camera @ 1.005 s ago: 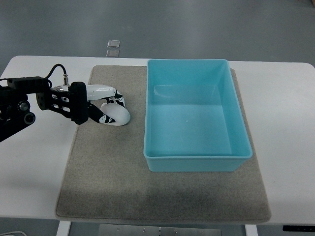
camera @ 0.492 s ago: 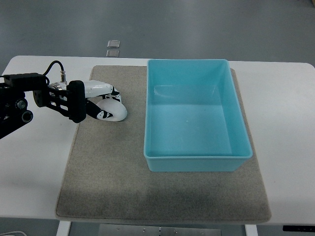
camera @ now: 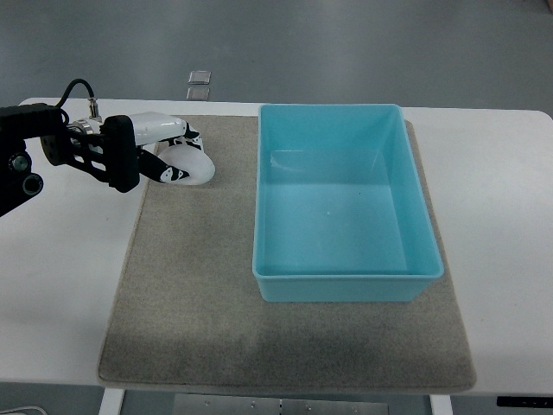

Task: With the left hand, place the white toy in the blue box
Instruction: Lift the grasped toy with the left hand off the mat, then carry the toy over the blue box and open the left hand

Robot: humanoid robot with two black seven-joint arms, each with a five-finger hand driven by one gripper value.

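Note:
Next, my left gripper releases the white toy near the middle of the blue box's bottom [camera: 316, 205], a little toward the bare side of the mat. The toy is still held over the grey mat.
The white toy [camera: 192, 165] is a rounded white lump. My left hand [camera: 169, 151] comes in from the left edge and its white and black fingers are curled around the toy, holding it over the back left of the grey mat [camera: 199, 303]. The blue box [camera: 344, 275] stands open and empty on the mat to the right of the hand. The right arm does not show.
The mat lies on a white table [camera: 60, 285]. Two small square pieces [camera: 199, 84] lie on the floor beyond the table's far edge.
My left hand has moved up the picture, toward the table's far edge, and a little left, with the white toy in it. The box has not moved.

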